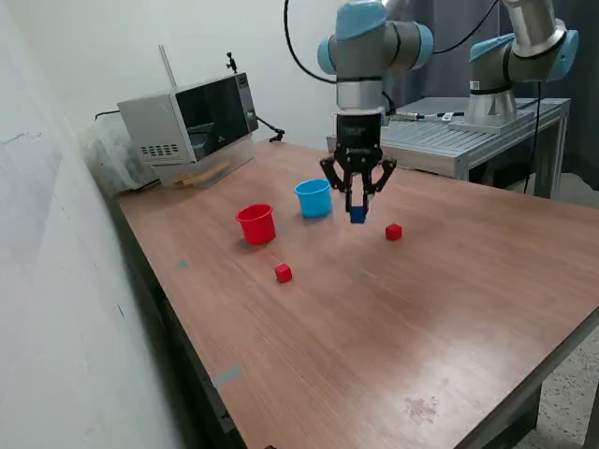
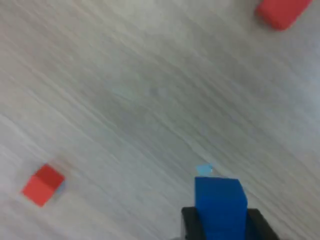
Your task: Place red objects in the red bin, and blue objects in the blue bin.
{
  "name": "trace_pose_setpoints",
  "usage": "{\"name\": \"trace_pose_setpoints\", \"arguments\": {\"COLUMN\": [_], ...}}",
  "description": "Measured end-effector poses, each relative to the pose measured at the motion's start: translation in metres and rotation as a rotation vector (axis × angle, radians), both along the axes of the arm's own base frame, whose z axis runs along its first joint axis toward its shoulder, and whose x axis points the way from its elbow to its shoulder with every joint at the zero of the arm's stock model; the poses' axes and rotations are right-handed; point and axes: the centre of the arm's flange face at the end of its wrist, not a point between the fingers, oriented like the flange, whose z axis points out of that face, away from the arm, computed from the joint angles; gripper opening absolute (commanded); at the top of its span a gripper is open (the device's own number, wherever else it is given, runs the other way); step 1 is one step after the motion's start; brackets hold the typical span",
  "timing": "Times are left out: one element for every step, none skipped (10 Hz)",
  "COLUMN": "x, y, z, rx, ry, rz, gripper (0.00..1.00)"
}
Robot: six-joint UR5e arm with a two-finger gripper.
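My gripper is going to release the dark blue cube inside the blue bin point(image 1: 314, 200), which is next to the red bin. The cube is now held above the table.
My gripper point(image 1: 357, 213) is shut on a dark blue cube point(image 1: 357, 215) and holds it above the table, just to the exterior view's right of the light blue bin point(image 1: 314, 198). In the wrist view the blue cube point(image 2: 220, 203) sits between the black fingers point(image 2: 190, 223). The red bin point(image 1: 255, 224) stands to the exterior view's left of the blue bin. One red cube point(image 1: 393, 232) lies to the right of the gripper. Another red cube point(image 1: 283, 272) lies in front of the red bin. Both red cubes show in the wrist view point(image 2: 43, 184) point(image 2: 282, 12). A second blue cube is out of view.
A microwave point(image 1: 192, 122) stands at the table's far left corner in the exterior view. A second arm point(image 1: 524, 56) stands on a metal bench point(image 1: 449, 140) behind the table. A wall runs along the left. A small blue mark point(image 2: 203, 170) is on the wood.
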Motion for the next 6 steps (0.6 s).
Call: {"name": "trace_pose_setpoints", "arguments": {"x": [0.015,0.027,0.035,0.042,0.047,0.051], "y": [0.021,0.057,0.101,0.144,0.183,0.215], "z": [0.019,0.028,0.029,0.026,0.023,0.020], "rx": [0.001,0.010,0.020,0.026,0.028,0.026], "ry": [0.001,-0.008,-0.023,-0.041,-0.056,-0.070], "rz": [-0.030,-0.082,-0.149,-0.217,-0.279,-0.329], "gripper": [0.00,0.00,0.00,0.00,0.00,0.00]}}
